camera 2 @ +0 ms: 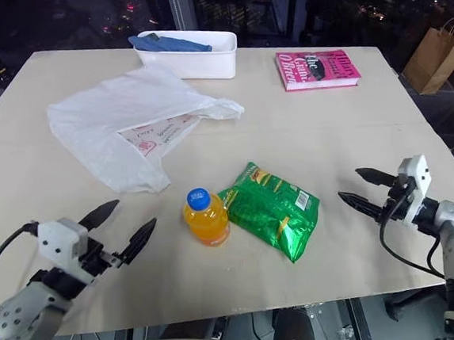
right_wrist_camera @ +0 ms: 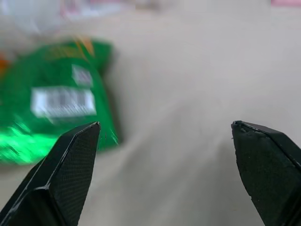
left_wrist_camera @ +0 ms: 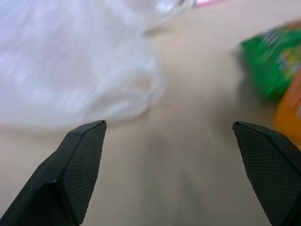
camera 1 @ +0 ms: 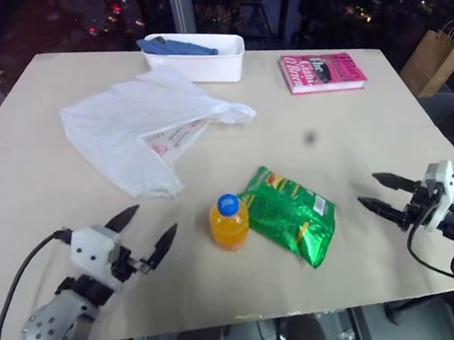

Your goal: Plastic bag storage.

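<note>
The green foil snack packet is next for my right gripper, which should go to it and close on the packet's end with the white barcode [camera 1: 321, 209] [right_wrist_camera: 68, 110].
The plastic bag [camera 1: 139, 126] lies flat and crinkled on the left half of the table, translucent white, with a red-printed patch [camera 1: 174, 140] showing through and a handle loop trailing toward the middle. My left gripper [camera 1: 147, 227] hovers open near the front edge, a short way in front of the bag's near corner; the left wrist view has the bag [left_wrist_camera: 70, 66] at the upper left and bare table between the fingers. My right gripper [camera 1: 373, 190] is open at the right side of the table, pointing left toward the snack packet, nothing between its fingers.
A green foil snack packet [camera 1: 290, 215] and an orange juice bottle [camera 1: 229, 221] with a blue cap sit at the front middle. A white bin [camera 1: 199, 56] holding a blue cloth stands at the back, a pink book [camera 1: 323, 72] to its right. A paper bag [camera 1: 433, 59] stands beyond the table.
</note>
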